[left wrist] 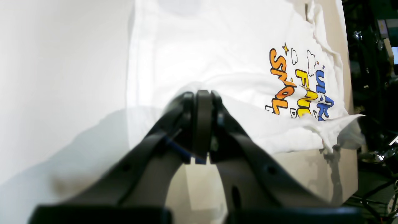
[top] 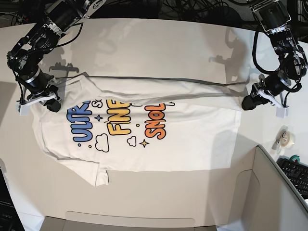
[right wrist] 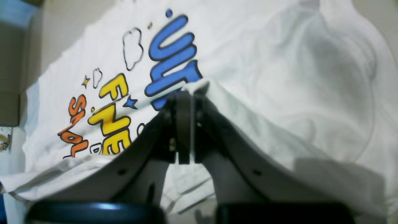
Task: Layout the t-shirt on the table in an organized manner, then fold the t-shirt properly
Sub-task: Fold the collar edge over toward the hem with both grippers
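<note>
I should use my right gripper to lay the corner at the t-shirt's sleeve end down on the white cloth (top: pixel 63 113) (right wrist: pixel 213 88), next to the top of the blue lettering.
The white t-shirt (top: pixel 192 139) lies print side up on the off-white table (top: pixel 159 43), its colourful lettering facing the camera. Its far long edge is lifted and folded over toward the front, sagging between the two grippers. In the base view my right gripper (top: pixel 52 103) pinches the sleeve-end corner at the left. My left gripper (top: pixel 248 102) pinches the hem-end corner at the right. In the right wrist view the shut right gripper (right wrist: pixel 189 90) has white t-shirt (right wrist: pixel 295 77) cloth draped over its tip. The left gripper (left wrist: pixel 202 93) is shut too, with the t-shirt (left wrist: pixel 217 46) bunched at its tip.
A grey box (top: pixel 269 192) wraps the near right corner and the front edge of the table. A tape roll (top: pixel 284 137) and a keyboard (top: pixel 296 173) lie at the right. Black cables run along the back edge.
</note>
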Robot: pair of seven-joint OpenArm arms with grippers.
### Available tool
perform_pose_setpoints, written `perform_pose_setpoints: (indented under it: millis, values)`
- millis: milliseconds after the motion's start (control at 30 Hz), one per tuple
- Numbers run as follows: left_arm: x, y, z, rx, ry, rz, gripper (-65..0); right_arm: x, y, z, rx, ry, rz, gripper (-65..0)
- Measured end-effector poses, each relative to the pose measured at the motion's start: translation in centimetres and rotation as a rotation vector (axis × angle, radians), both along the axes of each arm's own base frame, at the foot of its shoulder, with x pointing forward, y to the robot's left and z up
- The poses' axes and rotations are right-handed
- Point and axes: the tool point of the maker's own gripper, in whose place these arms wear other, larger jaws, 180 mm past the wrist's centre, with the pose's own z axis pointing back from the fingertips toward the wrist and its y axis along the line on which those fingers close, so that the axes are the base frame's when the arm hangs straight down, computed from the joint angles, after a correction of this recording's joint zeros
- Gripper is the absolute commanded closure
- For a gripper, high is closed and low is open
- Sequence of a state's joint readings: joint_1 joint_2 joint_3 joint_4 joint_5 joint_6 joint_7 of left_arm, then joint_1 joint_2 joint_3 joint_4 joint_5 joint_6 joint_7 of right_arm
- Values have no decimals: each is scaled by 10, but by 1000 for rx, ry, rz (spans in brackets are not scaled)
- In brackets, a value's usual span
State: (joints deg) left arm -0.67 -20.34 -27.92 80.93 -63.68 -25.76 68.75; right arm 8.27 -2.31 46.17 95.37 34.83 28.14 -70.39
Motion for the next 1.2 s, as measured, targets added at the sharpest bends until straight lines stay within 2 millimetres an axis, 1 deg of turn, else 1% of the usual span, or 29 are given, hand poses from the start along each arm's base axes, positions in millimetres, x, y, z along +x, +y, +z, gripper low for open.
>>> perform_pose_setpoints:
  millis: [67,200,267,333,433,533,633,733,800,867,933,1033,1100,1200]
  values:
    - [0,-2,-1,-5,1,0,-4,3,-4,3,-18,-22,-19,0]
    - [0,-1,-1,-4,0,0,-4,8,-7,7,-47,-52,-34,0]
    - [0,-1,-1,-2,1,0,-4,6,-11,2,-76,-26,-43,0]
    - [0,-1,-1,-2,1,0,-4,5,-11,-6,-62,-6,-42,0]
    - [0,-1,-1,-2,1,0,-4,9,-6,-18,-27,21,-34,0]
    - [-1,-1,-2,-2,5,0,-4,15,-3,-22,1,25,-30,0]
    - [-2,-1,-2,-2,6,0,-4,19,9,-29,-1,50,16,0]
    - [-2,-1,-2,-2,7,0,-4,28,22,-24,-22,43,75,0]
    - [-2,-1,-2,-2,7,0,-4,33,26,-19,-28,30,92,0]
    - [-2,-1,-2,-2,7,0,-4,34,26,-18,-26,24,93,0]
    - [-3,1,-5,16,19,0,-4,34,25,-19,-29,22,86,0]
    - [-6,5,-13,60,51,1,-4,36,14,-17,-47,0,60,0]
    - [-7,7,-15,72,57,2,-4,35,5,-24,-68,20,43,0]
    - [-7,6,-15,71,58,1,-4,33,-2,-35,-60,44,13,0]
